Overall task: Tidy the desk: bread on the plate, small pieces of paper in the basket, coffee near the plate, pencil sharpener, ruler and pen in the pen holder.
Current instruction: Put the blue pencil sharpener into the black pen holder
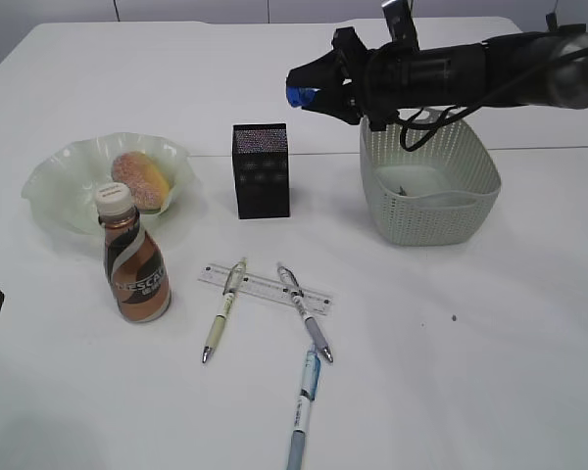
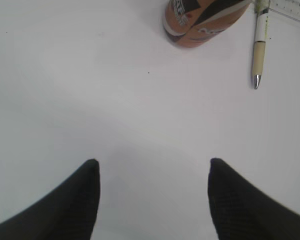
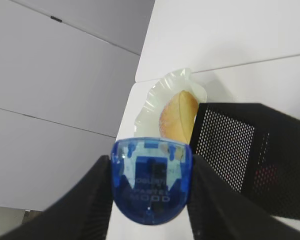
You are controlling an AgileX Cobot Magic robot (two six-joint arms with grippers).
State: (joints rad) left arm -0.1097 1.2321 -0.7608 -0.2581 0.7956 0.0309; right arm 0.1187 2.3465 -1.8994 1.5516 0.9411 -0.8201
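Note:
I should open my right gripper and let the blue pencil sharpener go inside the open top of the black mesh pen holder [image 1: 261, 139] [image 3: 227, 148].
My right gripper [image 1: 299, 96] hangs in the air above and just right of the black mesh pen holder [image 1: 261, 169], shut on a blue pencil sharpener [image 3: 152, 182]. The bread [image 1: 140, 179] lies on the pale green plate [image 1: 54, 186], and the coffee [image 1: 135, 257] stands upright just in front of it. The clear ruler [image 1: 265, 287] lies flat with two pens [image 1: 223, 308] [image 1: 305, 311] across it; a third pen [image 1: 303, 406] lies nearer the front. My left gripper [image 2: 154, 162] stands open and empty low over bare table, left of the coffee [image 2: 200, 22]. I cannot make out the small pieces of paper.
The grey-green basket [image 1: 428, 181] stands at the right, under my right arm. The pen holder [image 3: 250, 155] fills the right of the right wrist view, with the bread [image 3: 179, 116] and plate [image 3: 152, 102] beyond it. A table seam runs behind the holder.

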